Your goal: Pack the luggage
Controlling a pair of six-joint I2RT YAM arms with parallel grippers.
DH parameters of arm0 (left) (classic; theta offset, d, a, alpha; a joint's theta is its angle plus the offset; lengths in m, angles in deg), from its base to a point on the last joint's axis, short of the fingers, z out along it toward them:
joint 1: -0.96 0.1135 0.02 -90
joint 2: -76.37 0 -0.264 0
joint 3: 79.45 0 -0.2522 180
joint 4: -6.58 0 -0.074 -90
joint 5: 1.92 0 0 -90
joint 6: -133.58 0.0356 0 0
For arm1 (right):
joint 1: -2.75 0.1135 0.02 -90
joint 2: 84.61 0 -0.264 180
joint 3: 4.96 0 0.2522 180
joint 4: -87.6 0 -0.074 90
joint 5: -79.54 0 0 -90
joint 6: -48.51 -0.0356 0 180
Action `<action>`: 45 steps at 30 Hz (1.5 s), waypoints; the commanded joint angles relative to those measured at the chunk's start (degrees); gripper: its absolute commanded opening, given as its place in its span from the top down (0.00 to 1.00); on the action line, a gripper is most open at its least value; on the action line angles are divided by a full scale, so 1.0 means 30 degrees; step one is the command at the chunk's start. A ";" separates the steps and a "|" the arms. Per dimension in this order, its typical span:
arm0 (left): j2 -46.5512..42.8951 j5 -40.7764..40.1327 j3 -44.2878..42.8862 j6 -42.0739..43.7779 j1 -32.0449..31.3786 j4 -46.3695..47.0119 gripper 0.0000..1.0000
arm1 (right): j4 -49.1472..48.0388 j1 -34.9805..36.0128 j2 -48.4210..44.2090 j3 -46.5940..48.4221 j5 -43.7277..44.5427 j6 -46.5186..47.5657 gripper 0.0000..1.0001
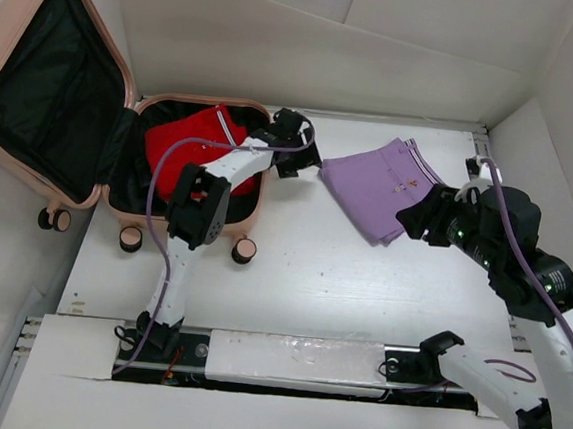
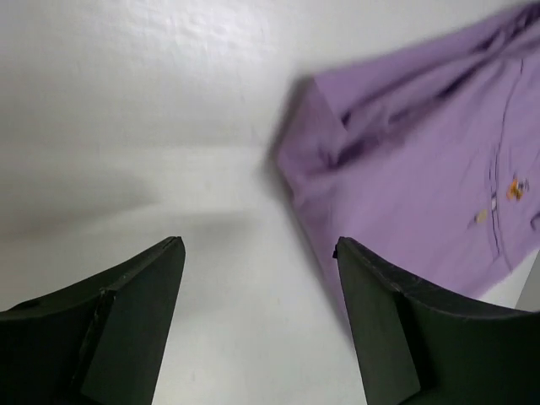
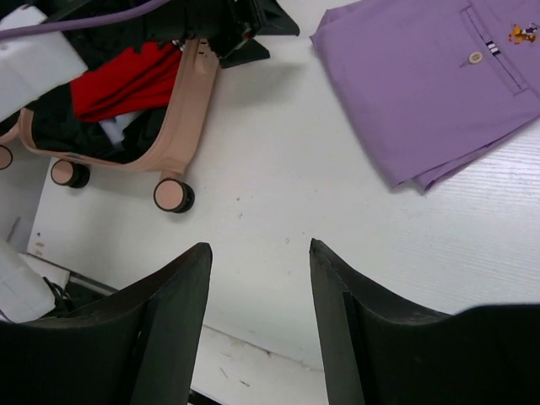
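Note:
I need to next grab the purple garment with my left gripper by the middle of its edge (image 1: 347, 204) (image 2: 334, 283) facing the luggage, between the two corners.
The luggage (image 1: 26, 1) lies open at the left, its lid leaning against the wall and a red garment (image 1: 187, 146) in its base. A folded purple garment (image 1: 380, 183) lies on the table to the right of it. My left gripper (image 1: 307, 162) is open and empty between the luggage's right rim and the purple garment (image 2: 422, 152), low over the table. My right gripper (image 1: 413, 222) hovers open and empty at that garment's near right edge. The right wrist view shows the purple garment (image 3: 430, 76), the luggage wall (image 3: 190, 110) and the red garment (image 3: 126, 80).
White walls close the table in at the back and on both sides. The luggage lies flat, its small wheels (image 3: 173, 194) facing the near side. A metal rail (image 1: 294, 361) carrying both arm bases runs along the near edge.

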 commanded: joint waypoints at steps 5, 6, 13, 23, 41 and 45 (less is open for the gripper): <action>-0.6703 -0.2007 0.6312 -0.1027 -0.3972 0.1604 0.29 | -0.1688 -0.0104 0.0175 -0.0741 -0.0618 0.0250 0.44; -0.6705 -0.2300 0.6811 -0.1813 -0.4935 0.1930 0.29 | -0.1690 -0.0104 0.0175 -0.0915 -0.0792 0.0424 0.44; -0.5040 -0.3006 0.8662 -0.6094 -0.5970 0.4714 0.29 | -0.1456 -0.0104 -0.0059 -0.1122 -0.0970 0.0836 0.44; -0.0029 -0.5289 0.3450 -0.8817 -0.5794 0.2463 0.37 | -0.0460 -0.0104 -0.1258 -0.1298 -0.0970 0.1012 0.44; -0.2448 -0.3593 -0.0182 -0.3878 -0.4099 0.2024 1.00 | -0.0868 -0.0104 -0.1055 -0.0536 -0.0589 0.1363 0.44; -0.4732 -0.2306 -0.1446 -0.1006 -0.2346 0.0618 1.00 | -0.1483 -0.0104 -0.0704 -0.0536 -0.0589 0.1537 0.44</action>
